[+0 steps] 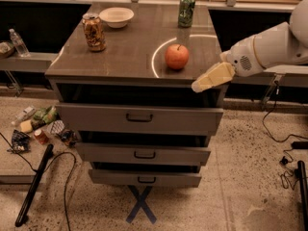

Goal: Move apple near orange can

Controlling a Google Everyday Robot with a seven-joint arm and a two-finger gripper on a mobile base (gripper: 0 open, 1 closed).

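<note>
The robot's gripper needs to next go to the red-orange apple's upper part (178,50) and close there, as the apple must move near the orange can.
A round red-orange apple (177,56) sits on the dark cabinet top (130,47), right of the middle and near the front edge. The orange can (94,32), mottled orange and tan, stands upright at the back left of the top. My gripper (207,80) is at the right front corner of the cabinet, level with the top's edge, a short way right of and in front of the apple. It holds nothing and touches nothing.
A white bowl (116,17) stands behind the orange can. A green can (186,10) stands at the back right. Three drawers (139,119) stick out below the top. Litter (41,128) and a cable lie on the floor at left.
</note>
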